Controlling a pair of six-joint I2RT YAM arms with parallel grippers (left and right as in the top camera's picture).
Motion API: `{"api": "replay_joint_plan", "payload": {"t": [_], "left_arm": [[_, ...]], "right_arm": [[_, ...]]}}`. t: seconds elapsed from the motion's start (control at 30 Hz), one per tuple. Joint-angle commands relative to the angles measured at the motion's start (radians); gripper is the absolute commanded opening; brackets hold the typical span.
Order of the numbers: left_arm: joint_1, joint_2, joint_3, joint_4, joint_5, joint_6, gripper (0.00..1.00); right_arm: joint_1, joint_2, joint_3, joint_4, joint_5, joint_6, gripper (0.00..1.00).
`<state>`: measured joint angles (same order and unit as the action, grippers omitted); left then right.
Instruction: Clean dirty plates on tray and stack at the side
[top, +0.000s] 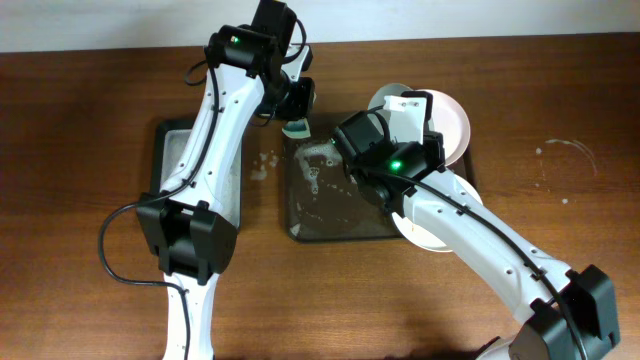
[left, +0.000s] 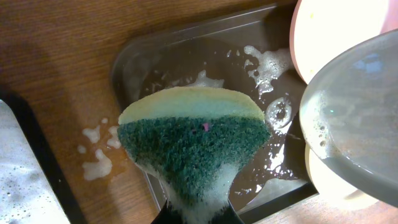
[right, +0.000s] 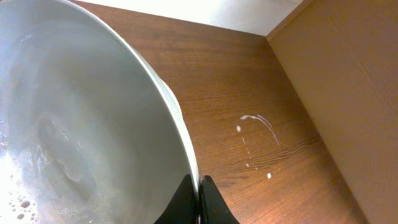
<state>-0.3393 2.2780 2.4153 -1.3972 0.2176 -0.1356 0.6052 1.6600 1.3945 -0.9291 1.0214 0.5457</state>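
The wet white plate will go down over the soapy water marks on the wooden table (top: 561, 170) (right: 257, 147) from my right gripper.
The dark brown tray (top: 300, 222) lies mid-table, wet and foamy; it also shows in the left wrist view (left: 186, 46). My right gripper (right: 199, 190) is shut on the rim of a wet white plate (right: 81, 118), held tilted above the tray's far right (top: 384, 98), (left: 357, 124). A second pinkish-white plate (top: 452, 125), (left: 329, 31) rests at the tray's far right corner. A third plate (top: 428, 240), (left: 326, 180) lies at the near right, partly under the right arm. My left gripper (top: 298, 108) is shut on a green-and-yellow sponge (left: 193, 140), (top: 298, 129), above the tray's far left.
A narrow black tray (top: 172, 150) with foam lies left of the brown tray, under the left arm. Foam blobs (top: 262, 165), (left: 96, 165) sit on the wood between the trays. Wet suds marks (top: 565, 150) (right: 255, 121) spot the table on the right.
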Motion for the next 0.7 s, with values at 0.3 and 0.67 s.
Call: {"api": "replay_joint_plan", "payload": {"t": [0.3,0.67], "left_arm": [[0.004,0.021,0.005,0.005,0.011,-0.008,0.01],[0.004,0.021,0.005,0.005,0.011,-0.008,0.01]], "right_arm": [[0.009,-0.011,-0.008,-0.004,0.030,0.010,0.04],[0.010,-0.011,-0.008,0.141,0.541,-0.170,0.04]]}}
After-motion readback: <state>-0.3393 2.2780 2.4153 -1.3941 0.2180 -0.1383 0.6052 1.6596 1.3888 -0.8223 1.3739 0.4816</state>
